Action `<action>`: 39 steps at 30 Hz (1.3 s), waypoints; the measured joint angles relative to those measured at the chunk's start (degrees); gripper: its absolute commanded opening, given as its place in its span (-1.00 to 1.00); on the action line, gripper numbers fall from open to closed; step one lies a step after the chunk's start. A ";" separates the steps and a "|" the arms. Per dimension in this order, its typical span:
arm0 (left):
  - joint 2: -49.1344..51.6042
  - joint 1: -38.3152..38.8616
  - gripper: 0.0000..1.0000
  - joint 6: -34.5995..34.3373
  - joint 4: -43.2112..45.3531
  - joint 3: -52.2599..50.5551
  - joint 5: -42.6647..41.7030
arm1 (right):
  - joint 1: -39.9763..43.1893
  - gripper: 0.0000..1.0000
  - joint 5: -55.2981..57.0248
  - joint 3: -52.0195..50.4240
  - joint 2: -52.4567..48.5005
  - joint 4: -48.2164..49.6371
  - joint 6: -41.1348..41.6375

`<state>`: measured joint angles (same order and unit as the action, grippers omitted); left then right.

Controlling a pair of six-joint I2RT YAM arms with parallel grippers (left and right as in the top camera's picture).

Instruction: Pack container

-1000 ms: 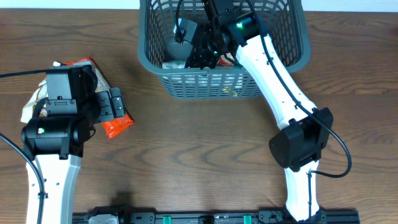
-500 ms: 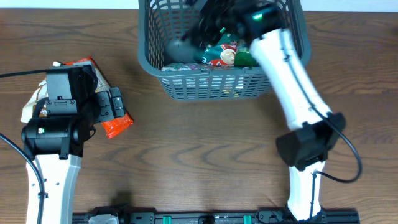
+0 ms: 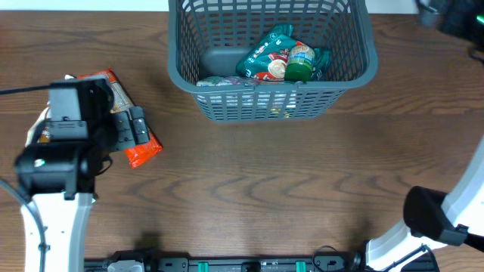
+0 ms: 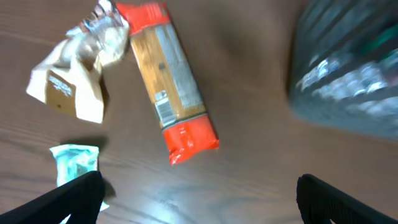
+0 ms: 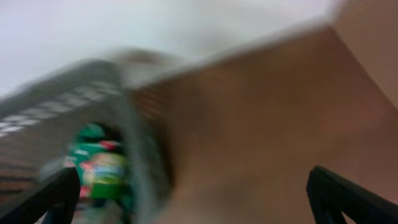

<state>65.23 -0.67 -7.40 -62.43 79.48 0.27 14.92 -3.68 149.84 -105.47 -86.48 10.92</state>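
Note:
The robot's left gripper will next move to the middle of the orange and red packet (image 3: 121, 99) (image 4: 167, 73), between the packet's red ends, and close there.
The dark grey lattice basket (image 3: 272, 85) stands at the back centre and holds a green snack packet (image 3: 278, 60). The basket (image 5: 140, 149) and the packet (image 5: 102, 168) also show, blurred, in the right wrist view. My right gripper (image 5: 199, 199) is open and empty, off the basket's right side over bare table, and appears as a dark blur in the overhead corner (image 3: 450, 15). My left gripper (image 4: 199, 205) is open and empty above the table. It hangs above an orange and red packet (image 4: 168, 99), which also shows in the overhead view (image 3: 140, 151).
A beige packet (image 4: 74, 81) and a small teal and white packet (image 4: 74, 163) lie left of the orange one. The blurred basket wall (image 4: 348, 81) is at the right of the left wrist view. The right arm's base (image 3: 431, 219) stands at front right.
My right arm has left the basket and swung to the far right corner, leaving the green packet inside. My left arm has shifted slightly to the left.

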 measured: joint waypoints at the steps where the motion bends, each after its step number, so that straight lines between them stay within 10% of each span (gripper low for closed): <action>1: 0.20 0.00 0.97 -0.61 -1.36 3.19 0.00 | 1.57 0.98 0.61 -0.35 -0.44 -1.60 0.52; 13: 16.92 -2.64 0.97 -14.12 -17.55 40.09 6.29 | 5.84 0.98 2.97 -13.22 -12.15 -2.69 0.92; 39: 56.85 -6.47 0.97 -21.05 -11.19 39.08 1.84 | 5.84 0.98 3.10 -21.55 -16.94 2.73 -4.48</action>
<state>122.08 -7.14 -28.45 -73.63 118.56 2.11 20.75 -0.58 128.29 -122.41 -83.74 6.44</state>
